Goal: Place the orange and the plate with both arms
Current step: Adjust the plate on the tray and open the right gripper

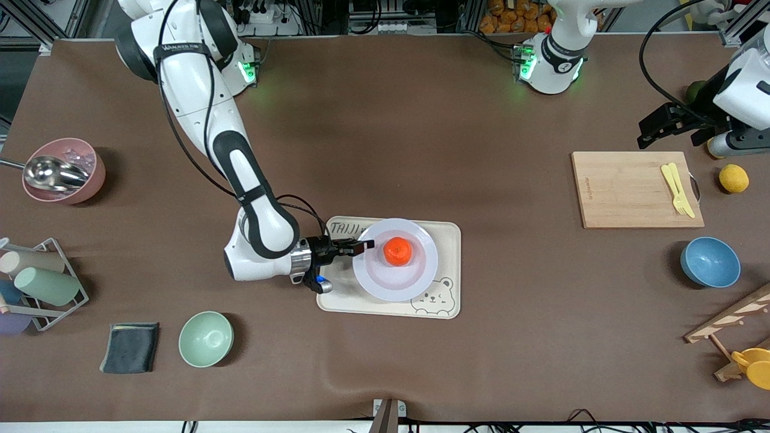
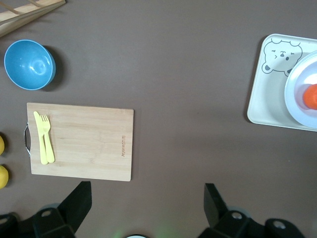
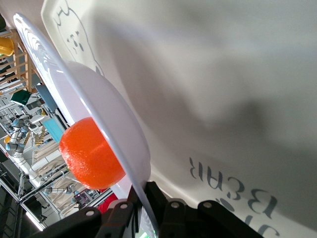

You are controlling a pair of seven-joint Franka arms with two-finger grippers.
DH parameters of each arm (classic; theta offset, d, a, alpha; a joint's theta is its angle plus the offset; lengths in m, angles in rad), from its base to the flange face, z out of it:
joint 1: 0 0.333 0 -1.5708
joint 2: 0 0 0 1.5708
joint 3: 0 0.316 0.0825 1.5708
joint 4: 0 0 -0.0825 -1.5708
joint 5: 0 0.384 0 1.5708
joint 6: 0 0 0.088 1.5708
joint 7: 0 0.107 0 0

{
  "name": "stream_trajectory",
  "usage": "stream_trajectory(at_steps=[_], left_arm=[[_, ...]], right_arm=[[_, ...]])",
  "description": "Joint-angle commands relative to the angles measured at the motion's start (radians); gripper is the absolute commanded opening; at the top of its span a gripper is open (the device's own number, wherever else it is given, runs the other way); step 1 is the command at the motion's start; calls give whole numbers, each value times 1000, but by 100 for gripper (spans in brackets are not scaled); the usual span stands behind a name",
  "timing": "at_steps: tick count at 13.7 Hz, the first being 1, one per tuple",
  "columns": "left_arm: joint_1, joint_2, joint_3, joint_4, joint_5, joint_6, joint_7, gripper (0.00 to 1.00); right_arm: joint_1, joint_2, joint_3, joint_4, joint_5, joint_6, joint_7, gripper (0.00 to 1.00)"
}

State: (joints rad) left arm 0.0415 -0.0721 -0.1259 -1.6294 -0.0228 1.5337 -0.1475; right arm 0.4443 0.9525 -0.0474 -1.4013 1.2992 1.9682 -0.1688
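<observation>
My right gripper has the pale plate with the orange. Next, I set it down on the cream tray (image 1: 397, 259) between the tray's lettering and bear face.
The orange (image 1: 397, 251) sits in the middle of the pale plate (image 1: 421, 276), which lies over the cream bear tray (image 1: 448, 300). My right gripper (image 1: 364, 245) is shut on the plate's rim at the end toward the right arm. In the right wrist view the fingers (image 3: 166, 198) pinch the thin rim of the plate (image 3: 109, 114), with the orange (image 3: 89, 153) on it and the tray (image 3: 223, 99) below. The plate looks tilted there, its gripped edge off the tray. My left gripper (image 1: 668, 123) hangs open and empty (image 2: 147, 191) over the table by the cutting board, waiting.
A wooden cutting board (image 1: 637, 189) carries a yellow fork and knife (image 1: 677, 189). A lemon (image 1: 734, 178) and a blue bowl (image 1: 710, 261) lie near it. A green bowl (image 1: 206, 338), a dark cloth (image 1: 130, 347), a pink bowl with a scoop (image 1: 63, 170) and a cup rack (image 1: 42, 282) stand toward the right arm's end.
</observation>
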Motion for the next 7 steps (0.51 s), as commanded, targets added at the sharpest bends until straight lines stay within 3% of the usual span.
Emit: stream_trajectory(at_steps=[1, 7], left_arm=[[5, -6, -5, -3, 6, -9, 0, 100], [5, -9, -5, -3, 6, -12, -1, 100]], right_arm=[[-3, 34, 6, 45, 32, -3, 14, 0], [1, 55, 8, 45, 34, -3, -44, 0]])
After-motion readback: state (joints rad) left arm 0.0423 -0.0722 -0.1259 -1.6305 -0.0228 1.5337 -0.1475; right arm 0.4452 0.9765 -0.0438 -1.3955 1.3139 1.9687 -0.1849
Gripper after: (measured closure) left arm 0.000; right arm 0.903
